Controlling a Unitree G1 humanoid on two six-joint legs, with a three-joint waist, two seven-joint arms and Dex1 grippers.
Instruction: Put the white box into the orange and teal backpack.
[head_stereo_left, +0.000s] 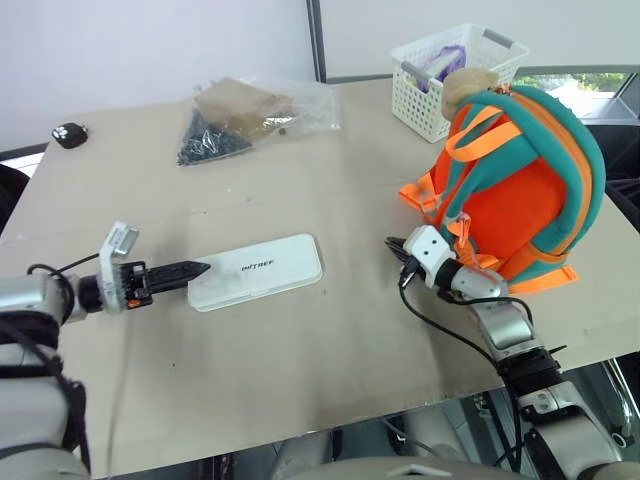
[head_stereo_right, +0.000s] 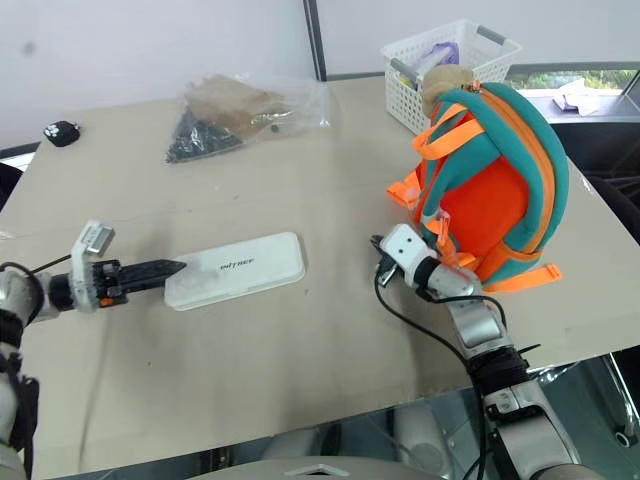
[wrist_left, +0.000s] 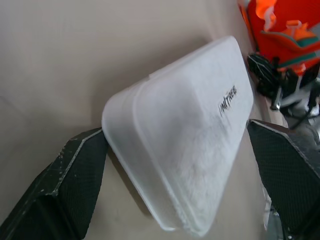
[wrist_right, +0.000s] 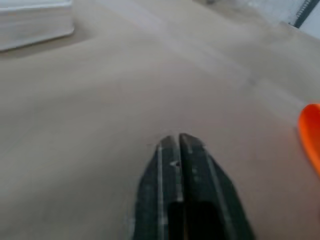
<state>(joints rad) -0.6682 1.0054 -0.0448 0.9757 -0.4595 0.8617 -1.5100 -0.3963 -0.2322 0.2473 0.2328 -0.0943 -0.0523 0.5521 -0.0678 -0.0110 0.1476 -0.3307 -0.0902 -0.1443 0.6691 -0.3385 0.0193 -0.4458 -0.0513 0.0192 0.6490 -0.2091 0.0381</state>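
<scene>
The white box has an end that lies farthest from the orange and teal backpack. My left gripper should close on that, the white box's end (head_stereo_left: 203, 286) (wrist_left: 156, 172).
The white box (head_stereo_left: 258, 270) lies flat on the tan table, its dark lettering facing up. My left gripper (head_stereo_left: 192, 270) comes at its left end, and in the left wrist view the two fingers (wrist_left: 75, 175) stand wide open on either side of that end of the box (wrist_left: 185, 145). The orange and teal backpack (head_stereo_left: 520, 190) stands upright at the table's right, with a tan plush toy (head_stereo_left: 468, 85) at its top. My right gripper (head_stereo_left: 393, 245) is shut on nothing, low over the table just left of the backpack's base, with its fingertips (wrist_right: 170, 150) pressed together.
A white lattice basket (head_stereo_left: 452, 78) stands behind the backpack at the back right. A clear plastic bag (head_stereo_left: 250, 115) with dark and brown contents lies at the back centre. A small black object (head_stereo_left: 70, 133) sits at the back left. The table's front edge (head_stereo_left: 300, 430) is near.
</scene>
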